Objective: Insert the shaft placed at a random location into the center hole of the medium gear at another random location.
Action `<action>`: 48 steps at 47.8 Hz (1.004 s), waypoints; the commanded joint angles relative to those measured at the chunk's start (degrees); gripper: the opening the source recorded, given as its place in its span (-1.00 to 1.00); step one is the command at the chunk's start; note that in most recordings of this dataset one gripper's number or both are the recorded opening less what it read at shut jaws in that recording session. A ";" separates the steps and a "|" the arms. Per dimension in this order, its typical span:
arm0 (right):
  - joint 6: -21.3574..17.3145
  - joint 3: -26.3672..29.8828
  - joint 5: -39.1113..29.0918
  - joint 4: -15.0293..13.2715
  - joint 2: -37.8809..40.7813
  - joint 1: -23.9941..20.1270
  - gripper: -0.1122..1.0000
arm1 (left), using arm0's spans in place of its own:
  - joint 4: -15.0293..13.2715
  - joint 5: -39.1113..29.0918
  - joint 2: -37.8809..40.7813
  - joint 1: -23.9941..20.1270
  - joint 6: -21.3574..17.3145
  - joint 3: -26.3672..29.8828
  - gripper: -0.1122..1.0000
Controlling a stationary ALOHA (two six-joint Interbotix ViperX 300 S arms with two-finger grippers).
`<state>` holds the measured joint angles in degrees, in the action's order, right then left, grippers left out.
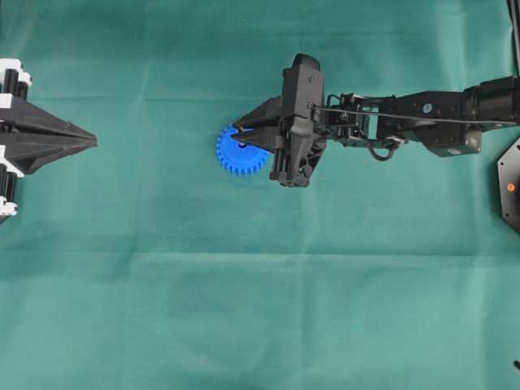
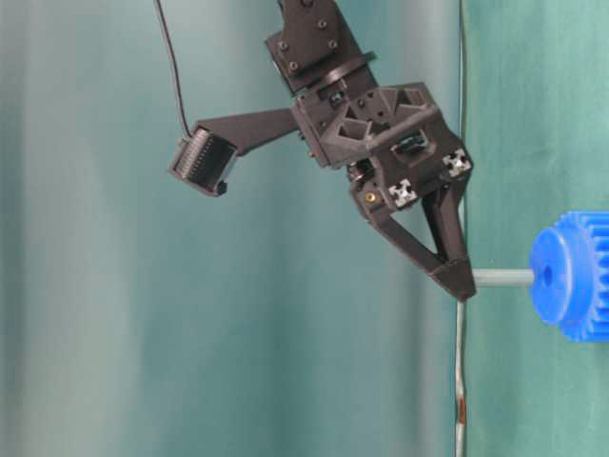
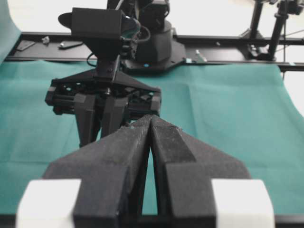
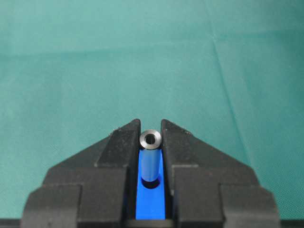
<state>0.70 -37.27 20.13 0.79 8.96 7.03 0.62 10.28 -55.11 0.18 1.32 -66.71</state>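
Note:
My right gripper is holding the silvery shaft. It will let go of it in the dark center hole of the bright blue medium gear (image 1: 243, 143) (image 4: 150, 182).
The bright blue medium gear (image 1: 231, 159) lies flat on the green cloth near the middle. My right gripper (image 1: 237, 135) hangs over its hub, shut on the silvery shaft (image 4: 150, 156), which stands upright between the fingers. The shaft's lower end is just above the dark center hole (image 4: 152, 183). In the table-level view the shaft (image 2: 504, 277) runs from the fingertips (image 2: 460, 282) toward the gear's hub (image 2: 552, 276), ending short of its open hole. My left gripper (image 1: 91, 141) is shut and empty at the left edge, far from the gear; it also shows in the left wrist view (image 3: 150, 118).
The green cloth (image 1: 244, 309) covers the table. The right arm (image 1: 422, 118) reaches in from the right. A black base part (image 1: 510, 185) sits at the right edge. The left wrist view shows the right arm's gripper body (image 3: 102, 97) ahead.

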 commanded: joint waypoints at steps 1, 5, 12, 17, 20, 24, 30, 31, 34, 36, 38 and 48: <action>-0.53 0.62 1.05 0.09 -0.62 0.18 -0.56 | 0.09 0.35 0.35 0.00 0.09 0.88 -0.80; -0.53 0.62 1.14 0.09 -0.26 0.18 -0.56 | 0.09 0.35 0.35 0.00 0.09 0.88 -0.80; -0.53 0.62 1.67 0.09 0.53 0.18 -0.56 | 0.09 0.35 0.35 0.00 0.09 0.88 -0.80; -0.53 0.62 1.85 0.09 0.97 0.18 -0.56 | 0.09 0.35 0.35 -0.09 0.09 0.88 -0.80; -0.62 0.62 2.11 0.18 1.32 0.18 -0.56 | 0.09 0.35 0.35 0.00 0.09 0.88 -0.80; -0.62 0.62 2.20 0.35 1.67 0.18 -0.56 | 0.09 0.35 0.35 -0.09 0.09 0.88 -0.80; -0.62 0.62 2.55 0.44 2.37 0.18 -0.56 | 0.09 0.35 0.35 -0.09 0.09 0.88 -0.80; -0.62 0.62 2.64 0.44 2.55 0.18 -0.56 | 0.09 0.35 0.35 0.00 0.09 0.88 -0.80; -0.62 0.62 2.81 0.53 3.16 0.18 -0.56 | 0.09 0.35 0.35 -0.09 0.09 0.88 -0.80; -0.62 0.62 2.90 0.53 3.52 0.18 -0.56 | 0.09 0.35 0.35 0.00 0.09 0.88 -0.80; -0.62 0.62 2.99 0.53 3.87 0.18 -0.56 | 0.09 0.35 0.35 0.00 0.09 0.88 -0.80; -0.79 0.62 3.16 0.53 4.66 0.18 -0.56 | 0.09 0.35 0.35 -0.09 0.09 0.79 -0.80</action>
<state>0.70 -37.27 22.41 1.14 14.59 7.12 0.62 10.28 -55.11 0.18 1.32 -66.71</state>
